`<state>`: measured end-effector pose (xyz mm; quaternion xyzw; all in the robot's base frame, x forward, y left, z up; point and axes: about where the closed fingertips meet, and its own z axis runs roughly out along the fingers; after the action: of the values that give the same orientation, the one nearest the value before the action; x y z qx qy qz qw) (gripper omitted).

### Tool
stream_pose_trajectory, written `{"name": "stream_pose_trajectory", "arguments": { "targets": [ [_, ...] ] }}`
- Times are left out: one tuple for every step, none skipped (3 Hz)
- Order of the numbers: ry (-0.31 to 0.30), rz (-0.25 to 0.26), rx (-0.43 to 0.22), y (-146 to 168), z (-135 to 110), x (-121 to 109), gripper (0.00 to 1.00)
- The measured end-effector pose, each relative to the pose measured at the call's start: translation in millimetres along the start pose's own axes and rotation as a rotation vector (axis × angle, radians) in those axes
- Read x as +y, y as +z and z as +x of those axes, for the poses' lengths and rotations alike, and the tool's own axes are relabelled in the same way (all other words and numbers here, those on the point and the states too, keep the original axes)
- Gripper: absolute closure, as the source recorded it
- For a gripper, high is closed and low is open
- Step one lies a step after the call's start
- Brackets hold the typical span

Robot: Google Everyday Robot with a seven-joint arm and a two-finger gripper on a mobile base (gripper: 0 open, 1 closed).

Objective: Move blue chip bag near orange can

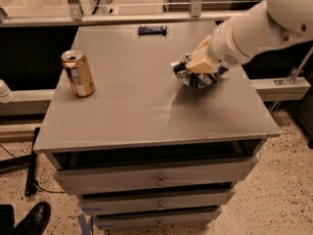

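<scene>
Next, my gripper lets go of the blue chip bag just beside the orange can [110, 73], toward the middle of the cabinet top.
The blue chip bag [195, 77] is a crumpled navy foil bag with white lettering, held off the grey cabinet top [146, 106] at the right. My gripper [198, 62] comes in from the upper right on a white arm and is shut on the bag's top. The orange can [78, 73] stands upright near the left edge of the top, far to the left of the bag.
A small thin dark blue bar wrapper [152, 30] lies at the back edge of the top. The cabinet has drawers [156, 177] below. A metal rail [122, 17] runs behind. A black shoe [32, 219] is on the floor at lower left.
</scene>
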<state>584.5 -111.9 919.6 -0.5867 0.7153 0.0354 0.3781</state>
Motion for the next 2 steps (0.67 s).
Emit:
{"name": "stream_pose_trajectory", "arguments": {
  "targets": [
    [-0.132,-0.014,-0.134,18,-59,-13,1.00],
    [-0.304,-0.049,-0.310,42,-128,-1,1.00]
  ]
}}
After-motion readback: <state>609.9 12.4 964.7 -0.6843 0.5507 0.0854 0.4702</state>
